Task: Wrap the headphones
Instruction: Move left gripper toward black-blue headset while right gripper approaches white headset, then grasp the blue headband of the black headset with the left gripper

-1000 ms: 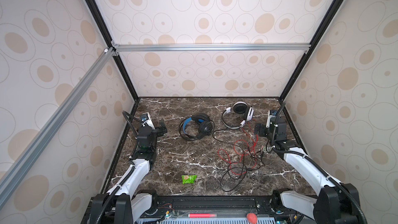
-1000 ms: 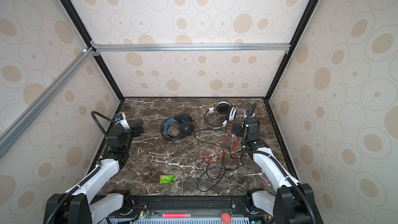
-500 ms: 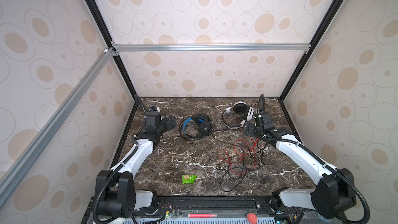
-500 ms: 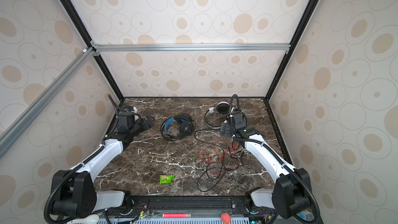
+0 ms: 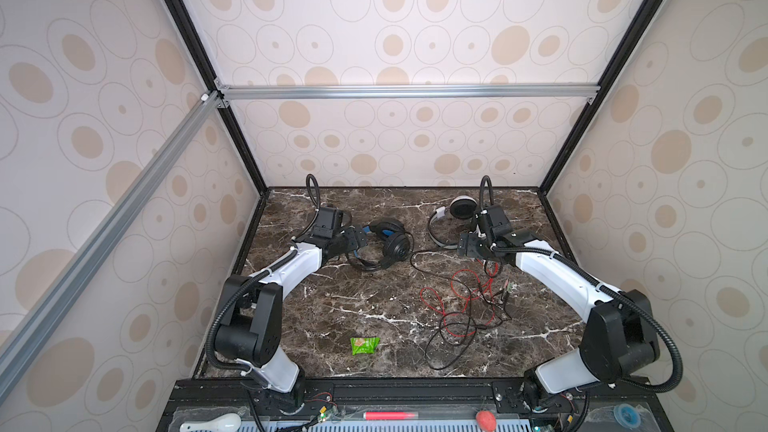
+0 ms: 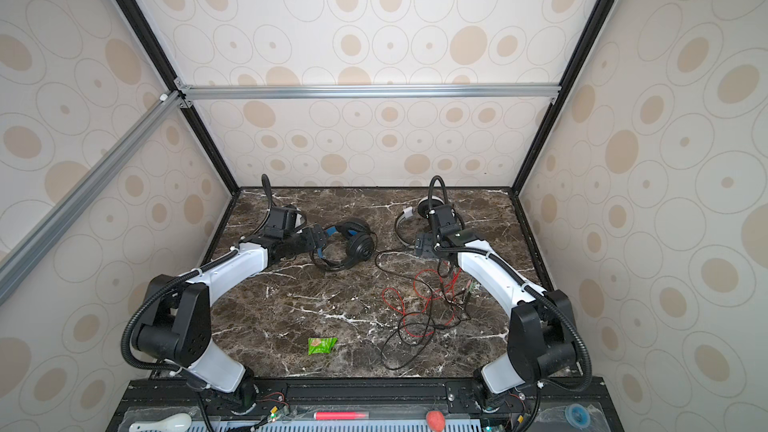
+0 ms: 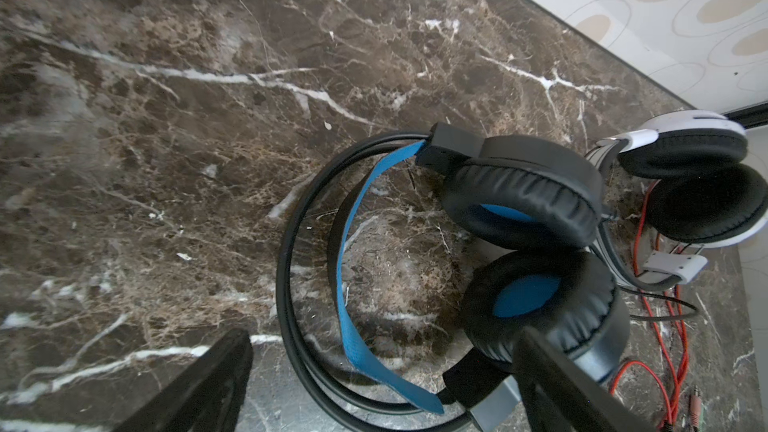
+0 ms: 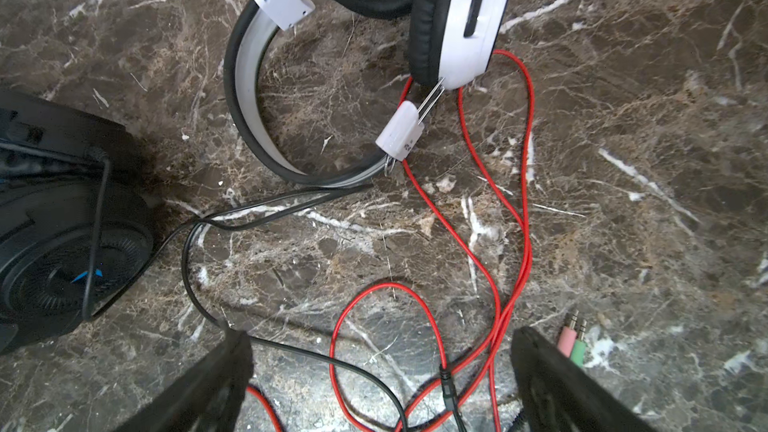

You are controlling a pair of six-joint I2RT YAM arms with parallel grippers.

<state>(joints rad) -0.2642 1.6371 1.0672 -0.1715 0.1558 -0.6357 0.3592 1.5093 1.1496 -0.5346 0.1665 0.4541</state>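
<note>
The robot's left gripper will close on the middle of the headband [image 5: 349, 253] [image 7: 287, 296] of the black headphones, at the curve opposite the ear cushions of the headphones.
The black headphones [image 5: 388, 238] [image 6: 353, 243] [image 7: 519, 209], with a blue inner band, lie left of centre at the back of the marble table. My left gripper [image 5: 356, 239] [image 6: 316, 238] [image 7: 382, 351] stands open at their headband, which shows between its fingers. The white headphones [image 5: 461, 207] [image 6: 399, 230] [image 8: 461, 14] with black cushions lie to the right. My right gripper [image 5: 467, 245] [image 6: 424, 245] [image 8: 380, 347] hangs open just in front of them, over the loose red cable [image 5: 457, 297] [image 8: 494, 243] and the black cable [image 5: 440, 351] [image 8: 249, 218]. Neither gripper holds anything.
A green packet [image 5: 364, 344] [image 6: 321, 345] lies near the front edge. Pink and green plugs [image 8: 571, 342] rest beside the right gripper's finger. The tangled cables spread over the right half of the table [image 5: 332, 305]. Patterned walls enclose three sides.
Both arms have swung up from the sides and reached in toward the back, the left to the black headset, the right to the white one. Both grippers have stayed open.
</note>
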